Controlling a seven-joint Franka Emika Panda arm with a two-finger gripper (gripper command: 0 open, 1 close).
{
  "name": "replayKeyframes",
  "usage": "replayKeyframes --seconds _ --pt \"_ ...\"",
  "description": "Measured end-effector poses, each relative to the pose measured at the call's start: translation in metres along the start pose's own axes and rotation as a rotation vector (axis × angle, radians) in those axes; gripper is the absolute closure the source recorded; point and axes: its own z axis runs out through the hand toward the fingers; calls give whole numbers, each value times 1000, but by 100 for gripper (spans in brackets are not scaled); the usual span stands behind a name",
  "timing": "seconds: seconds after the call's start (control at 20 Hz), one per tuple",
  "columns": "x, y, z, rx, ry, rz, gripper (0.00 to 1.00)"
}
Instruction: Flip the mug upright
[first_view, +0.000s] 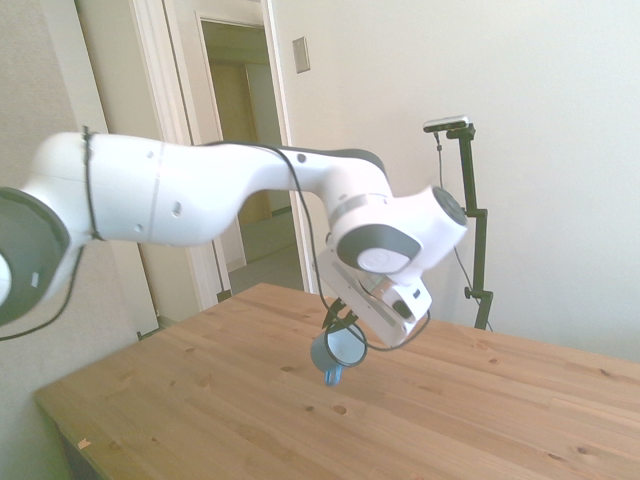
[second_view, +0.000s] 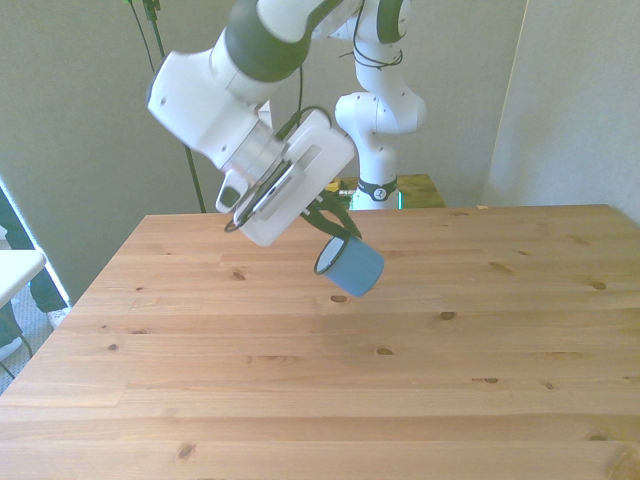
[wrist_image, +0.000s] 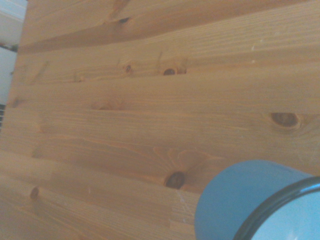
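I will release the light-blue mug upright over the dark knot (second_view: 332, 298) just beneath it on the wooden table.
The light-blue mug (second_view: 352, 269) hangs tilted just over the wooden table (second_view: 300, 390), near the middle of its far half. Its dark-rimmed mouth points sideways toward the front view's left. In the side view the mug (first_view: 337, 353) shows its white inside, and its blue loop handle (first_view: 333, 376) points down at the table. My gripper (second_view: 334, 236) comes down slanted from above and is shut on the mug's rim. The wrist view shows the mug's blue wall (wrist_image: 240, 195) and dark rim over bare planks.
The robot's white base (second_view: 378, 130) stands behind the table's far edge. The table's far corner shows in the side view, with an open doorway (first_view: 245, 150) behind it.
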Motion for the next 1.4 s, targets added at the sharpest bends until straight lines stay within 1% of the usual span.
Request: replayKeyframes --seconds 0.15,0.25,0.4,0.55,0.65,0.7,0.8,1.1,1.2,1.25,1.4 --pt "-42 -26 -1 -77 136 -35 100" --pt "-65 -33 5 -127 229 -48 100" --pt "-88 -29 31 -214 358 -61 100" --pt "-103 -15 66 -327 464 -60 100" --pt "-106 -10 80 -412 518 -45 100" --pt "-106 -9 83 -449 540 -32 100" --pt "-106 -9 87 -498 573 -20 100" --pt "-94 -3 109 -571 574 -4 100" --pt "-89 -2 116 -581 570 3 100" --pt "-88 -2 117 -583 569 6 0" --pt "-85 -4 119 -583 568 12 0"
